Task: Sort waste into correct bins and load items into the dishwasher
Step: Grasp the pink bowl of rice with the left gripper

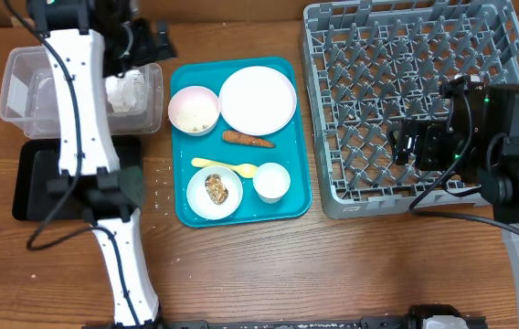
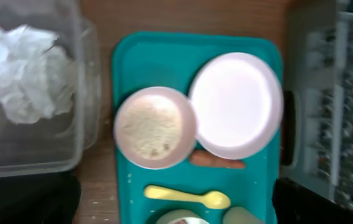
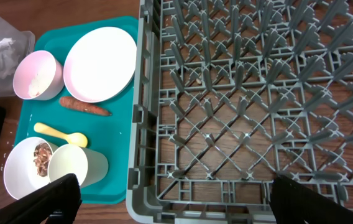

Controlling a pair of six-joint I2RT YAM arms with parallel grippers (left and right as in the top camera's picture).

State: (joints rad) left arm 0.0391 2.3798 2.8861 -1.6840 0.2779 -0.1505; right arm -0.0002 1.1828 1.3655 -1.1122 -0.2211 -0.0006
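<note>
Next, I should move my left gripper to the bowl with rice and close on that bowl's rim nearest the carrot piece (image 1: pixel 213 128) (image 2: pixel 184 154).
The clear tub (image 1: pixel 22 87) at the far left holds a crumpled white napkin (image 1: pixel 127 91), which also shows in the left wrist view (image 2: pixel 27 71). The black tray (image 1: pixel 36 178) lies in front of the tub. On the teal tray (image 1: pixel 241 215) are a plate (image 1: pixel 257 99), a bowl with rice (image 1: pixel 194 110), a carrot piece (image 1: pixel 248 140), a yellow spoon (image 1: pixel 223 166), a bowl with a brown lump (image 1: pixel 214 192) and a cup (image 1: pixel 270 181). The grey dish rack (image 1: pixel 406 100) is bare. My left gripper (image 1: pixel 150 41) hangs open and empty above the tub's right end. My right gripper (image 1: pixel 419 146) is open and empty over the rack. The red wrapper is out of view.
Loose rice grains (image 1: pixel 159 178) lie on the wood between the black tray and the teal tray. My left arm (image 1: pixel 81 110) stretches over the tub and the black tray. In the right wrist view my open fingers straddle the rack's near edge (image 3: pixel 179 199).
</note>
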